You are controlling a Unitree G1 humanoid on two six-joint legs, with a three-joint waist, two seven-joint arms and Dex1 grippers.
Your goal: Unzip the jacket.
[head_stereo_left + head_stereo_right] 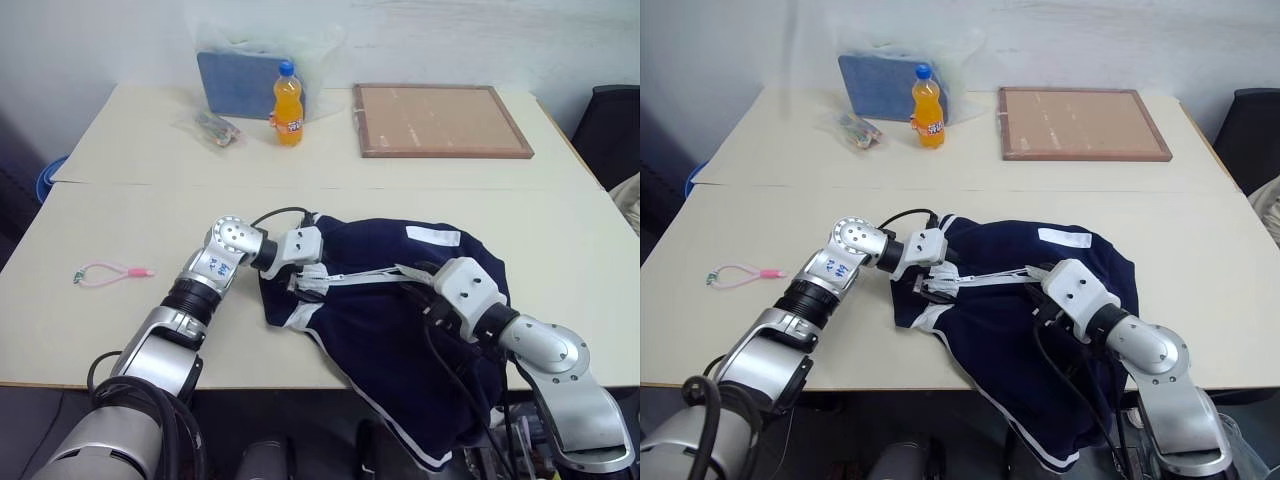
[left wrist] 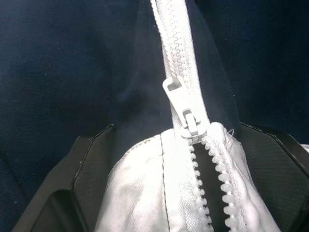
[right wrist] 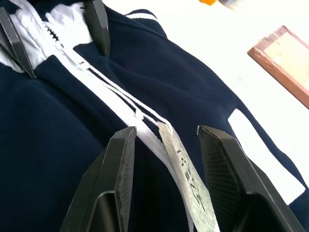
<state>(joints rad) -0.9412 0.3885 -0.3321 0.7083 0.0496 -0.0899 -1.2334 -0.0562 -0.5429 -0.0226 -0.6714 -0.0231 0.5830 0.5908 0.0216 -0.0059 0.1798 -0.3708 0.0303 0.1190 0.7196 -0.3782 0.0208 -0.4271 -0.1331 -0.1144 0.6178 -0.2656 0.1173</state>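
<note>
Next, my right gripper pinches the hang tag alone (image 3: 189, 179) and pulls the slider away from the collar, since the zipper tape lies close under the hang tag.
The navy jacket (image 1: 390, 330) lies crumpled on the table's front right, its lower part hanging over the front edge. My left gripper (image 1: 305, 278) is at the white-lined collar (image 2: 145, 193), which fills the gap between its fingers (image 2: 91, 159), but it is open, not shut on the collar. The white zipper slider (image 2: 186, 121) sits just past those fingers, with the teeth parted on the collar side. The zipper (image 1: 350, 280) runs taut toward my right gripper (image 3: 166, 129). That gripper is open, astride the zipper tape and a white hang tag (image 3: 186, 174), touching neither.
At the back stand an orange drink bottle (image 1: 288, 103), a blue pad in a plastic bag (image 1: 235, 80), a small packet (image 1: 215, 128) and a wood-framed board (image 1: 440, 120). A pink cord (image 1: 105, 272) lies at the left. A dark chair (image 1: 615, 130) stands at the right.
</note>
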